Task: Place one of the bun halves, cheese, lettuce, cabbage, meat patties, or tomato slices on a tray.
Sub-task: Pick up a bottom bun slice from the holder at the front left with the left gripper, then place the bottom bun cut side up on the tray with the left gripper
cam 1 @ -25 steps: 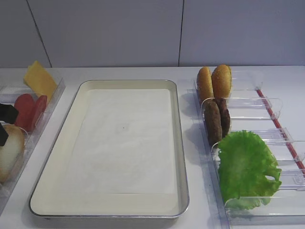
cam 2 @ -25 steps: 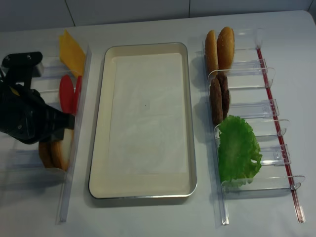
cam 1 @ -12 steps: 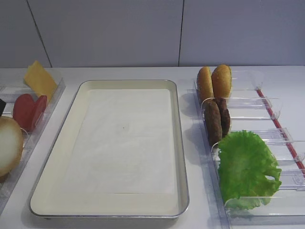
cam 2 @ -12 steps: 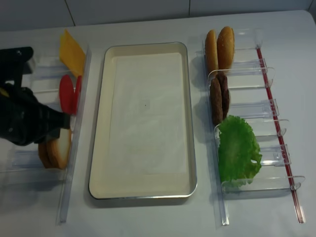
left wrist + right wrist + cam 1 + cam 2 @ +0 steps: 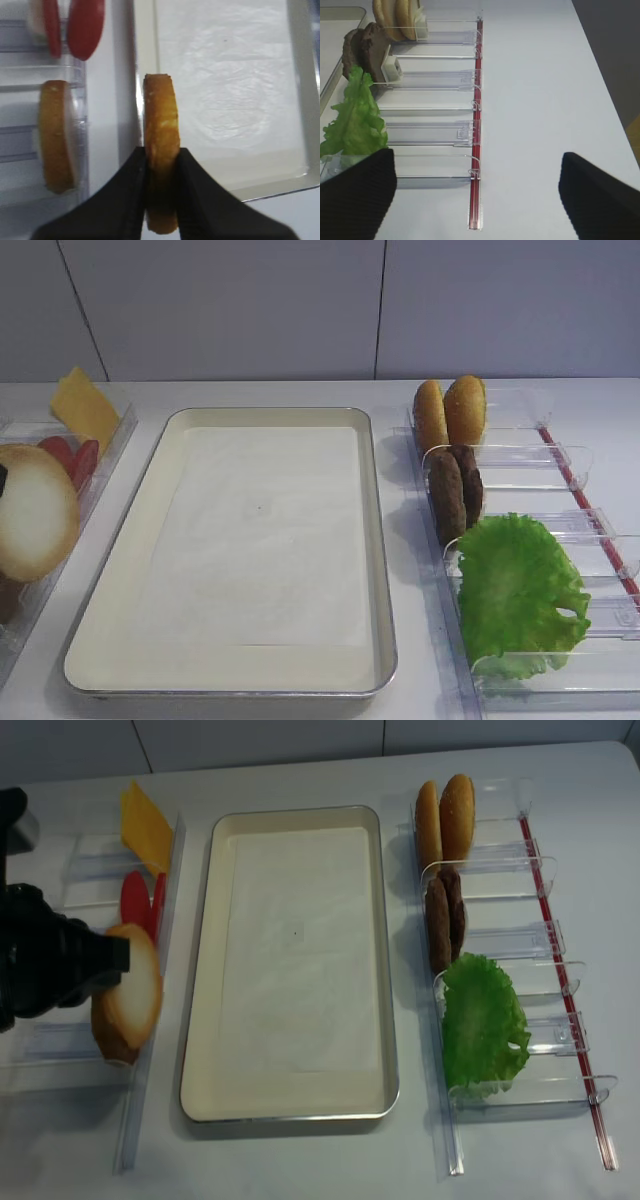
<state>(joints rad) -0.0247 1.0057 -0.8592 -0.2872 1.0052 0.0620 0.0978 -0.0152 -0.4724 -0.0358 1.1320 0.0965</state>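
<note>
The robot's left gripper should release the bun half midway across the front part of the tray's white paper (image 5: 298,1005) (image 5: 225,109). The bun half is held edge-on between rack and tray.
My left gripper (image 5: 161,165) is shut on a bun half (image 5: 161,120), held edge-on above the gap between the left rack and the tray (image 5: 296,75). The same bun half (image 5: 132,992) shows its pale face toward the tray (image 5: 200,970). A second bun half (image 5: 54,135) stands in the rack. Cheese (image 5: 143,815) and tomato slices (image 5: 137,900) stand further back. Meat patties (image 5: 440,920) and lettuce (image 5: 482,1020) sit in the right rack. No cabbage is in view. My right gripper (image 5: 477,200) is open over bare table beside the lettuce (image 5: 355,120).
Two golden upright buns (image 5: 447,812) stand at the back of the right clear rack. A red strip (image 5: 478,125) runs along that rack's outer edge. The left rack's clear wall (image 5: 160,920) lies between the standing bun half and the tray.
The left gripper has lifted the bun half up out of the left rack and carried it a little toward the tray. The right gripper's side looks the same.
</note>
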